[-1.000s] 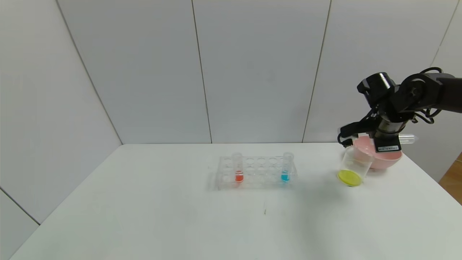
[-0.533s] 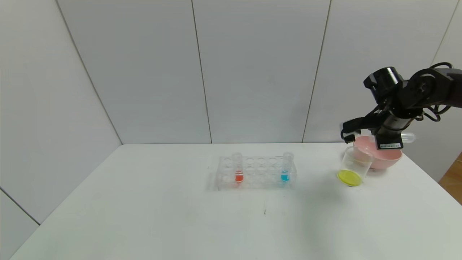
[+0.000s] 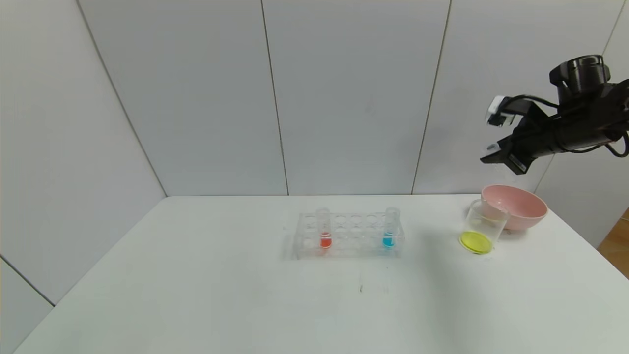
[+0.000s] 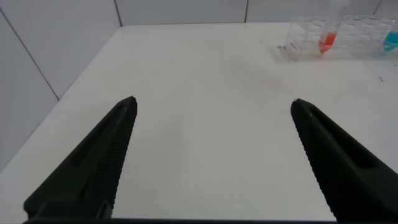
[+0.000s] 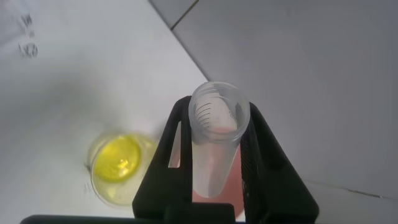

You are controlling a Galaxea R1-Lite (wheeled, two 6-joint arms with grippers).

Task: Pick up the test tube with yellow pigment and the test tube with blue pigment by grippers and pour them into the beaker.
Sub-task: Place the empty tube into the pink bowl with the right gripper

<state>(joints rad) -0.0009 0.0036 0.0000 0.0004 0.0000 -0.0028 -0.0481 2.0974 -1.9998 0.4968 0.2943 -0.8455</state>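
The robot's right gripper will release the clear test tube inside the pink bowl (image 3: 516, 207) (image 5: 226, 185) just behind the beaker. The tube is now held high above the bowl.
My right gripper (image 3: 497, 158) is high above the pink bowl, at the table's back right. In the right wrist view it (image 5: 217, 106) is shut on a clear test tube (image 5: 216, 146) whose open mouth faces the camera; no liquid shows in the tube. The beaker (image 3: 482, 227) stands in front of the bowl with yellow liquid at its bottom, and also shows in the right wrist view (image 5: 118, 163). The test tube with blue pigment (image 3: 389, 229) stands upright at the right end of the clear rack (image 3: 350, 235). My left gripper (image 4: 212, 102) is open and empty over bare table, left of the rack.
A tube with orange-red liquid (image 3: 324, 230) stands at the rack's left end. The pink bowl (image 3: 515, 206) sits just behind the beaker, close to the table's right edge. White wall panels stand behind the table.
My right gripper has risen from just above the beaker and bowl, up and to the right, and has turned, still holding the tube. The beaker, rack and other tubes have not moved.
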